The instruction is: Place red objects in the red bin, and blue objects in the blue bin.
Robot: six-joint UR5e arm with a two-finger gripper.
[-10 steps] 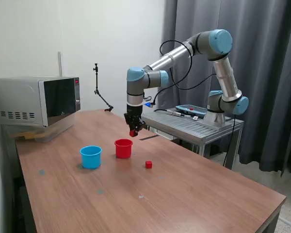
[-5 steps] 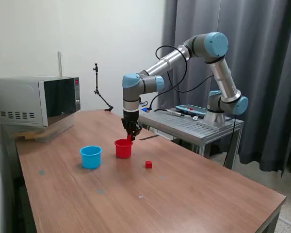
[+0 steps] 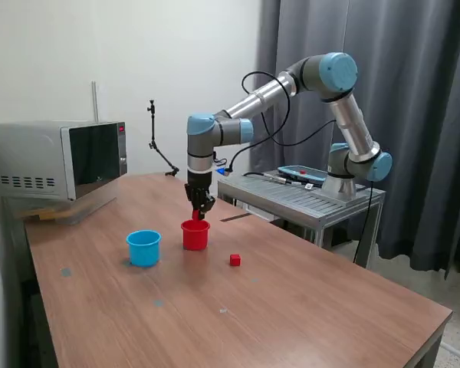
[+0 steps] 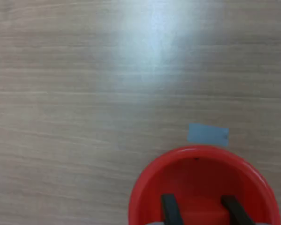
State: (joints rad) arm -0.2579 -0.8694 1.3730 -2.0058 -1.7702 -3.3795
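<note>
Next, I open my gripper and let the tiny red cube go so that it lands on the inside bottom of the red cup point(image 3: 195, 239) point(image 4: 192, 219).
The red cup point(image 3: 195, 234) stands on the wooden table, with the light blue cup point(image 3: 143, 248) to its left in the exterior view. My gripper point(image 3: 198, 208) hangs just above the red cup's rim, shut on a tiny red cube point(image 3: 195, 215). In the wrist view the two dark fingers point(image 4: 169, 212) reach over the red cup's opening point(image 4: 201, 173), with the red cube point(image 4: 199, 218) between them. A second red cube point(image 3: 234, 260) lies on the table to the red cup's right in the exterior view. No dark blue cubes are in view.
A microwave point(image 3: 57, 165) stands at the table's far left in the exterior view. A metal side table point(image 3: 307, 195) carries the arm's base. A thin black stand point(image 3: 157, 146) is at the back. A blue-grey tape patch point(image 4: 207, 134) lies beside the red cup.
My gripper has moved toward the exterior view's left and slightly down with the red cube, from beside the red cup to right over its opening.
</note>
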